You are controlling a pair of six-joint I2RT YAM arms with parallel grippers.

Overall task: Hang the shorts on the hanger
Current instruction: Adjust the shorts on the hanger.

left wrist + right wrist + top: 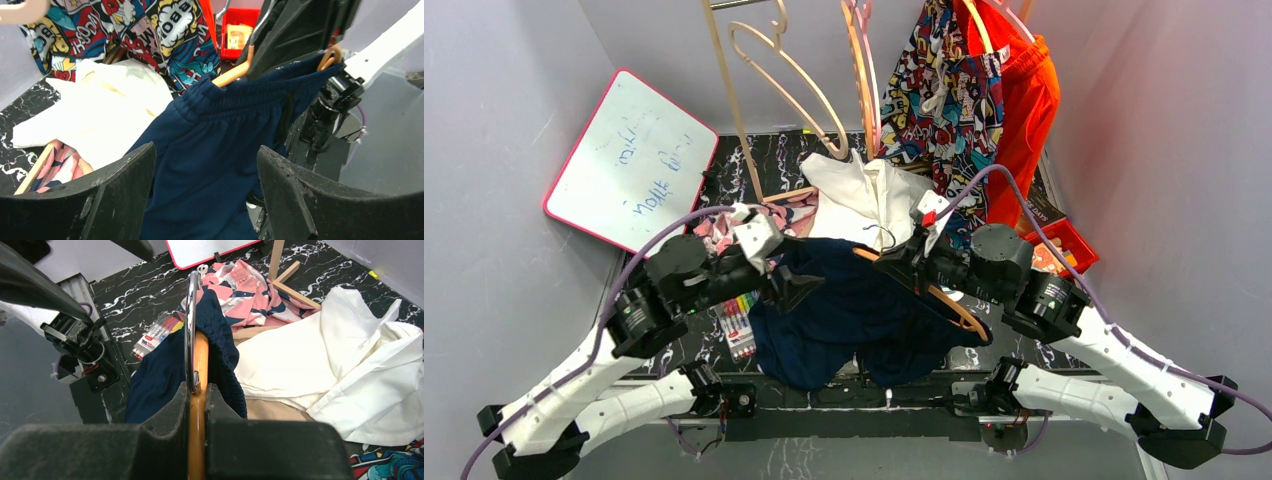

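Note:
The waistband is bunched around the hanger's arm above my open left gripper, so my left gripper will grab the waistband's corner (187, 106) and pull it out along the arm.
The navy shorts (844, 310) hang draped over the orange-tan hanger (949, 303) above the table's near middle. My right gripper (906, 262) is shut on the hanger (198, 360) just below its metal hook (189, 325), with the shorts' waistband (220, 340) bunched over the arm beside it. My left gripper (790, 286) is open at the shorts' left side. In the left wrist view its jaws (205, 170) stand wide apart with the shorts (220, 140) hanging just beyond them. The hanger's left end is tucked inside the waistband.
A white garment (864, 195) and a pink patterned garment (789, 210) lie behind the shorts. A marker pack (737, 325) lies at the left, a whiteboard (629, 160) leans far left. Comic-print shorts (939, 100), orange shorts (1024, 110), beige hangers (784, 70) and a pink hanger (862, 60) hang at the back. A red box (1059, 245) sits right.

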